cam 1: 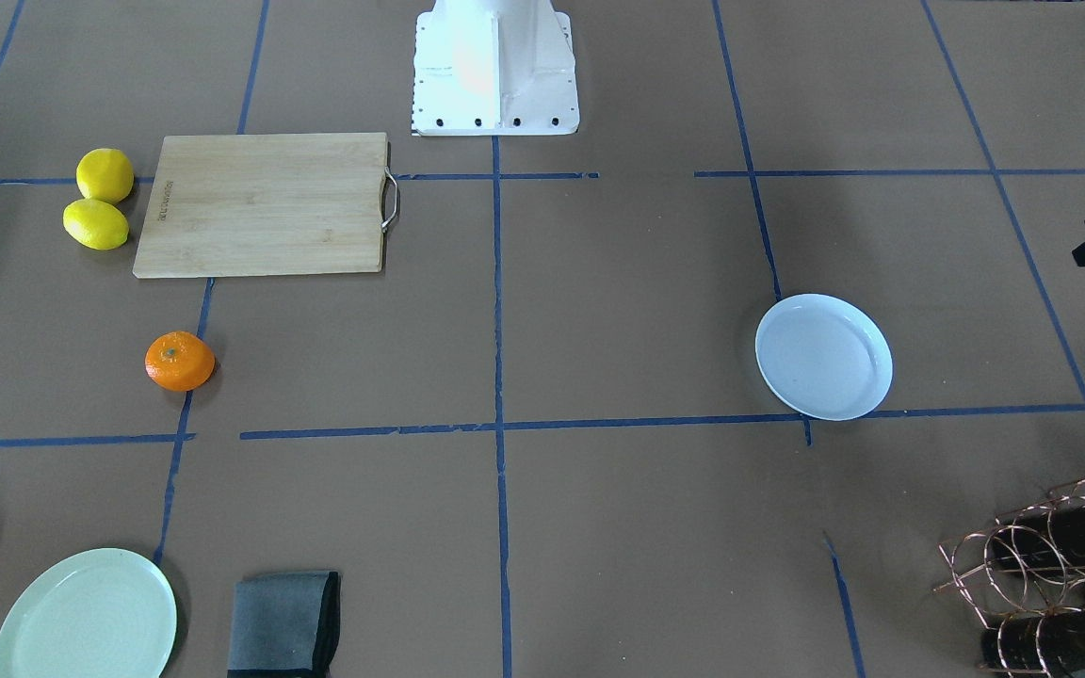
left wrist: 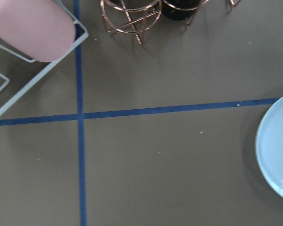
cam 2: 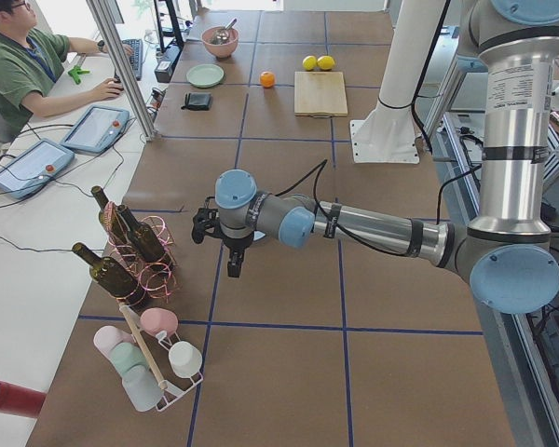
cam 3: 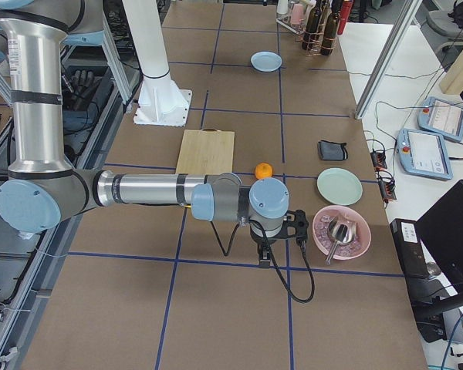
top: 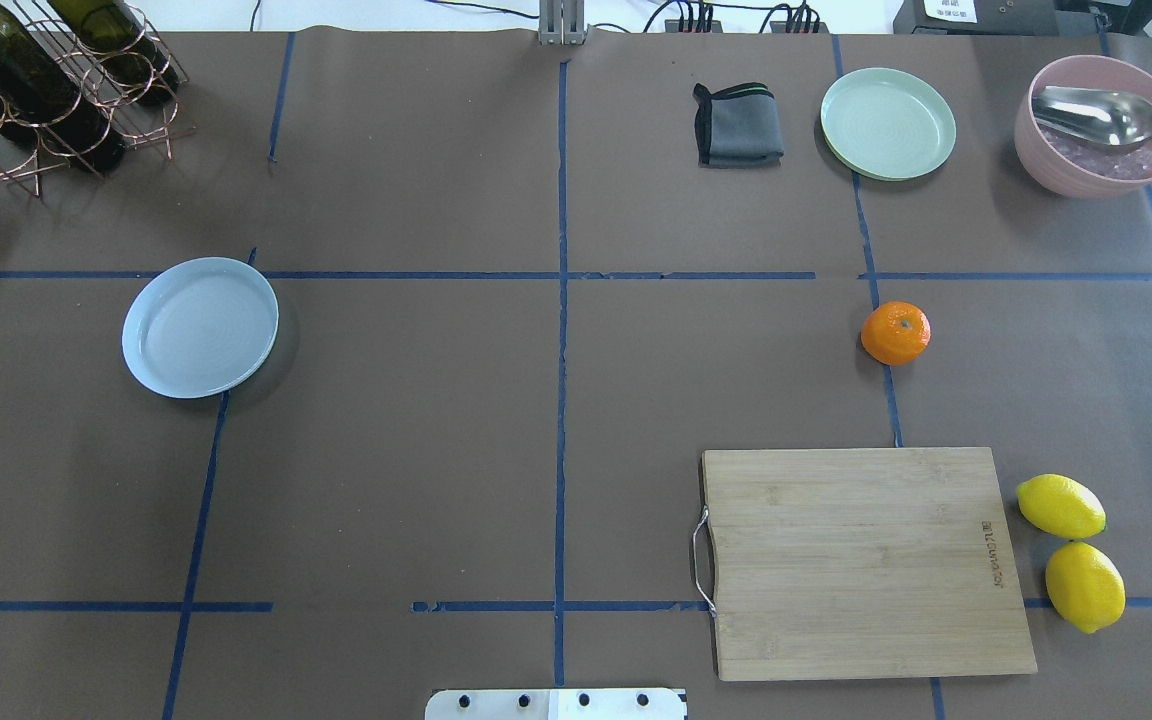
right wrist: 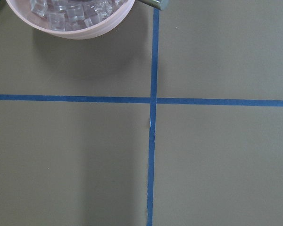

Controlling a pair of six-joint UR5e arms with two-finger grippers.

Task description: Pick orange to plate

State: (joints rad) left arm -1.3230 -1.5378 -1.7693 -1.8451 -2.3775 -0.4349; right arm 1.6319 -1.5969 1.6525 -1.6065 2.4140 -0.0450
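Observation:
The white plate is next for my left gripper, which should go to it and close on the plate's rim (cam 1: 884, 335) (left wrist: 261, 165), on the side farthest from the orange.
The orange (top: 895, 332) lies on the brown table on my right side, just beyond the wooden cutting board (top: 866, 560); it also shows as the orange (cam 1: 180, 361). Far across the table, on my left side, sits the empty white plate (top: 200, 327), whose rim shows as the plate (left wrist: 276, 150) at the right edge of the left wrist view. My left gripper (cam 2: 231, 264) hangs over the table's left end near the bottle rack. My right gripper (cam 3: 262, 256) hangs over the right end beside the pink bowl. The side views show them, and both are open.
Two yellow lemons (top: 1071, 550) lie right of the board. A pale green plate (top: 888, 123), a folded grey cloth (top: 738, 125) and a pink bowl (top: 1101, 125) with ice and a spoon stand at the far right. A copper bottle rack (top: 46, 80) fills the far left corner.

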